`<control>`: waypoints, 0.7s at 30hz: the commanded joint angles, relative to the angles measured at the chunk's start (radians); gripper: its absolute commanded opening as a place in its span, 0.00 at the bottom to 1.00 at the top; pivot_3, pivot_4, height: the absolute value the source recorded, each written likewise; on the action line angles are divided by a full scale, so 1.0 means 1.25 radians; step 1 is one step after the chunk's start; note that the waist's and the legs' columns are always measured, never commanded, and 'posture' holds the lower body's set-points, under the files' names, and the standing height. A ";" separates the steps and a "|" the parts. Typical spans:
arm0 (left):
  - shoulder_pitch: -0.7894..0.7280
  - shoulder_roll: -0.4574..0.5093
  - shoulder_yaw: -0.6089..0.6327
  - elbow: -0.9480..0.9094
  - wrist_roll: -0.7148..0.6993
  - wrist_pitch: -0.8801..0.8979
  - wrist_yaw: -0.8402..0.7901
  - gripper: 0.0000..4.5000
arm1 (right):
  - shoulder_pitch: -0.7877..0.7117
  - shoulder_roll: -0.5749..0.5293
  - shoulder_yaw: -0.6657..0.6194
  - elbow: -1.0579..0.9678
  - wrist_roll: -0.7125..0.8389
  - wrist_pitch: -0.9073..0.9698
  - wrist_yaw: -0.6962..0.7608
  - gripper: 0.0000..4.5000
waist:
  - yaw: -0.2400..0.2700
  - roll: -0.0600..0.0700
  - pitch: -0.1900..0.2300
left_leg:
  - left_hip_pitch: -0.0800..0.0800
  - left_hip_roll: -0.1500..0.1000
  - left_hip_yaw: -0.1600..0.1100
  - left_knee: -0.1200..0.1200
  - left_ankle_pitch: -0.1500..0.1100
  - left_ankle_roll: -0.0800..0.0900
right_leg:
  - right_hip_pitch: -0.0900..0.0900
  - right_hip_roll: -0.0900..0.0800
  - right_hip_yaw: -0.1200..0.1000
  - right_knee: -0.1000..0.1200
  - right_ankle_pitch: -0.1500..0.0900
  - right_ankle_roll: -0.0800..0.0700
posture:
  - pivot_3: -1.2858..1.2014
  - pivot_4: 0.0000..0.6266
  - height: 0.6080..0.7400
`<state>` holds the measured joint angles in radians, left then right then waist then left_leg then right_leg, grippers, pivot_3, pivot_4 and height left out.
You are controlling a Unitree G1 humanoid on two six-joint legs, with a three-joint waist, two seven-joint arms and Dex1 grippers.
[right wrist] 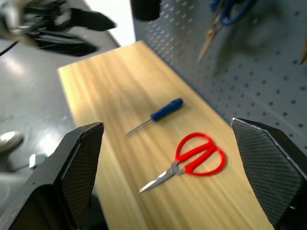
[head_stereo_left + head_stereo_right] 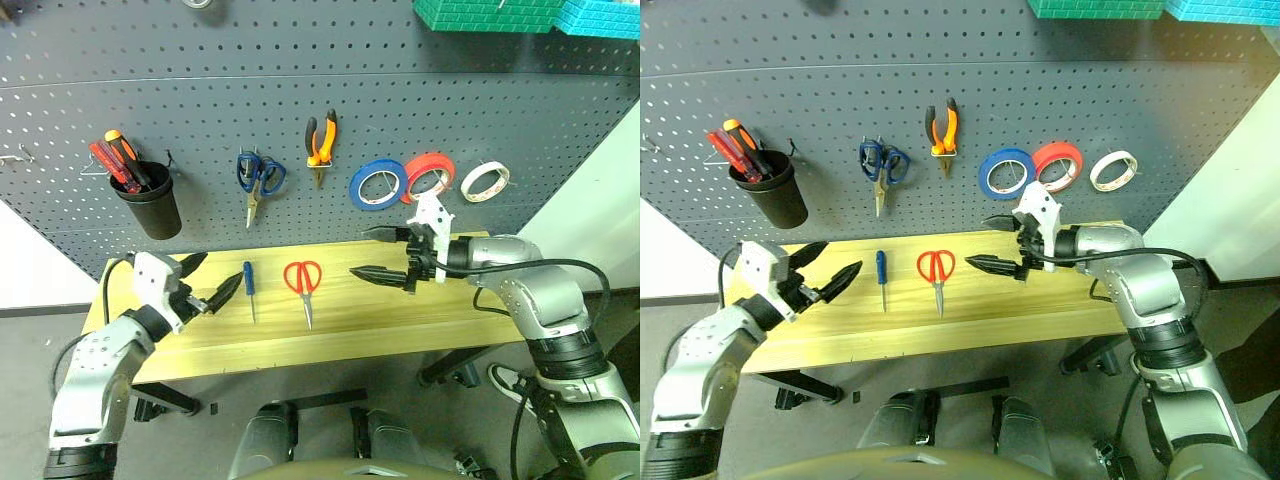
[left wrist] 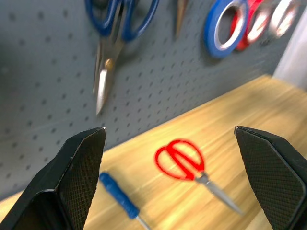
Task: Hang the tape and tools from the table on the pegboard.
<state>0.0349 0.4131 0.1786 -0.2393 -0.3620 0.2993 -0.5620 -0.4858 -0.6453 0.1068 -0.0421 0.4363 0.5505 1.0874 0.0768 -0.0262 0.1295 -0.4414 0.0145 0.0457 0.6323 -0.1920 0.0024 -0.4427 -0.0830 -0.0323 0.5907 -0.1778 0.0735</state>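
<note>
My left gripper should next move to the red-handled scissors lying on the table and close on the metal blades (image 2: 307, 307) (image 3: 215, 188) just below the screw of the scissors.
On the light wood table (image 2: 420, 315) lie a blue-handled screwdriver (image 2: 249, 285) and red-handled scissors (image 2: 303, 283), side by side near its middle. The whitish tape (image 2: 485, 181) and the orange-handled pliers (image 2: 320, 140) hang on the dark grey pegboard (image 2: 300, 70). My left gripper (image 2: 212, 278) hovers open over the table's left end, just left of the screwdriver, with nothing between its fingers. To the right of the scissors my right gripper (image 2: 360, 252) is open and empty above the table, pointing left. The right wrist view looks down on the screwdriver (image 1: 160, 112) and scissors (image 1: 192, 155).
A black cup (image 2: 150, 205) with red and orange screwdrivers, blue-handled scissors (image 2: 258, 178), a blue roll (image 2: 377, 185) and a red-orange roll (image 2: 428, 175) hang on the pegboard. Green and teal bins (image 2: 490, 12) sit at its top. A bare wire hook (image 2: 20, 155) is at far left.
</note>
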 commanded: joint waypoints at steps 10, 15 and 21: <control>-0.215 -0.107 -0.138 0.084 0.107 0.306 0.219 1.00 | -0.088 -0.077 -0.008 0.298 -0.083 -0.250 0.225 0.99 | 0.014 0.001 0.001 | 0.000 0.000 0.000 0.000 0.000 0.000 | 0.000 0.001 0.000 0.001 0.000 0.000 | 0.56 0.20 1.00; -0.325 -0.186 -0.146 0.153 0.105 0.425 0.277 1.00 | -0.101 -0.058 -0.006 0.374 -0.118 -0.340 0.244 0.99 | 0.013 0.001 0.001 | -0.001 -0.001 -0.001 0.002 0.001 0.002 | 0.000 0.001 0.000 0.001 0.000 0.000 | 0.56 0.19 1.00; -0.388 -0.247 -0.183 0.247 0.148 0.521 0.343 1.00 | -0.122 -0.059 -0.001 0.425 -0.161 -0.391 0.251 0.99 | 0.009 0.001 0.001 | 0.000 -0.002 -0.001 0.002 0.001 0.003 | 0.000 0.001 0.000 0.001 0.000 0.000 | 0.55 0.19 1.00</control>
<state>-0.4285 0.1105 -0.0379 0.0559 -0.2024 0.9215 -0.1645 -0.6074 -0.7157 0.1143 0.4890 0.2385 0.0799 1.3930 0.0887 -0.0250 0.1309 -0.4420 0.0121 0.0448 0.6345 -0.1906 0.0059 -0.4429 -0.0811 -0.0329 0.5924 -0.1778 0.0735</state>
